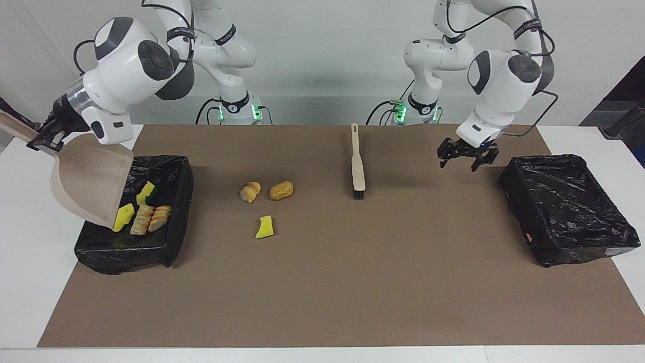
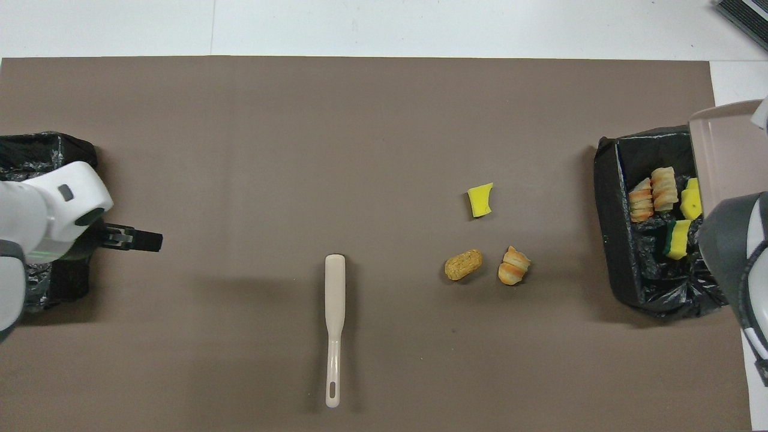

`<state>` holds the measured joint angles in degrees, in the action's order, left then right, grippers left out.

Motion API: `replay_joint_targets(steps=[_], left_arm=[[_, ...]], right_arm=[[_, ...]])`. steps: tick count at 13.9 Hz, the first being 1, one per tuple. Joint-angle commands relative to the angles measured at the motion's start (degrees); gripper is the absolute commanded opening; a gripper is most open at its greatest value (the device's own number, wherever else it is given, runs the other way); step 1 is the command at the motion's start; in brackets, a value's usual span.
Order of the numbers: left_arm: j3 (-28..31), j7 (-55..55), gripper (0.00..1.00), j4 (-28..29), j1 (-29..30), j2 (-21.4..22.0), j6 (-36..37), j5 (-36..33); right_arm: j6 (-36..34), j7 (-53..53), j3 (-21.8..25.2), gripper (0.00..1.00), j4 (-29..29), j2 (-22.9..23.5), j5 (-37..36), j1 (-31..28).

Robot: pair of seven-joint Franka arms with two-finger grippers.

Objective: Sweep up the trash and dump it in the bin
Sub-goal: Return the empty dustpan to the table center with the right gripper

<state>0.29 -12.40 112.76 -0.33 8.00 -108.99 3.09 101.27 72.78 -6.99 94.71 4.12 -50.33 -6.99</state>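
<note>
I will set the beige dustpan down with my right gripper on the brown mat (image 2: 335, 152) past the bristle end of the beige brush.
My right gripper (image 1: 43, 137) is shut on the handle of the beige dustpan (image 1: 90, 176), which hangs tilted with its lip over the black-lined bin (image 1: 121, 254) at the right arm's end. Several pieces of trash lie in that bin: yellow sponge pieces (image 2: 690, 201) and bread lumps (image 2: 653, 192). On the mat rest a striped bread piece (image 1: 250, 191), a tan lump (image 1: 281, 190) and, farther from the robots, a yellow sponge scrap (image 1: 264, 227). My left gripper (image 1: 466, 157) hangs open and empty over the mat beside the other bin (image 1: 569, 212).
A beige brush (image 1: 357, 164) lies alone on the brown mat between the loose scraps and the left arm's end, bristles pointing away from the robots. The second black-lined bin (image 2: 36, 150) holds nothing that I can see.
</note>
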Motion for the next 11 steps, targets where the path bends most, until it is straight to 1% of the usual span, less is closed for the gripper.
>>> replay_joint_targets(steps=[1, 3, 6, 7, 9, 11], left_arm=[[-0.64, -0.34, 1.0, -10.77, 1.12, -5.95, 5.79, -1.15], [-0.55, -0.34, 1.0, -17.19, 1.13, -9.3, 8.26, -2.29], [-0.55, -0.43, 1.0, -25.37, 1.04, -14.13, 12.13, -2.91], [-0.64, -0.43, 1.0, -25.66, 0.52, -14.15, 12.05, -3.61], [-0.73, -0.69, 1.0, -24.27, -0.02, -12.05, 12.84, -3.35], [-0.64, -1.13, 1.0, -19.01, -0.02, -9.15, 10.48, -3.44]], right_arm=[[0.41, -8.85, -0.48, 0.0, -2.6, 1.86, 8.28, 1.18], [0.07, -17.28, -0.48, 0.0, -4.26, 3.61, 12.42, 5.48], [-1.68, -39.48, -0.39, 0.0, -6.55, 6.77, 23.05, 12.33], [-2.91, -47.31, -0.48, 0.0, -7.69, 8.35, 24.47, 14.88], [-2.31, -61.9, -0.48, 0.0, -11.46, 12.73, 29.12, 18.66], [-3.18, -75.09, -0.48, 0.0, -16.82, 17.4, 33.43, 22.44]])
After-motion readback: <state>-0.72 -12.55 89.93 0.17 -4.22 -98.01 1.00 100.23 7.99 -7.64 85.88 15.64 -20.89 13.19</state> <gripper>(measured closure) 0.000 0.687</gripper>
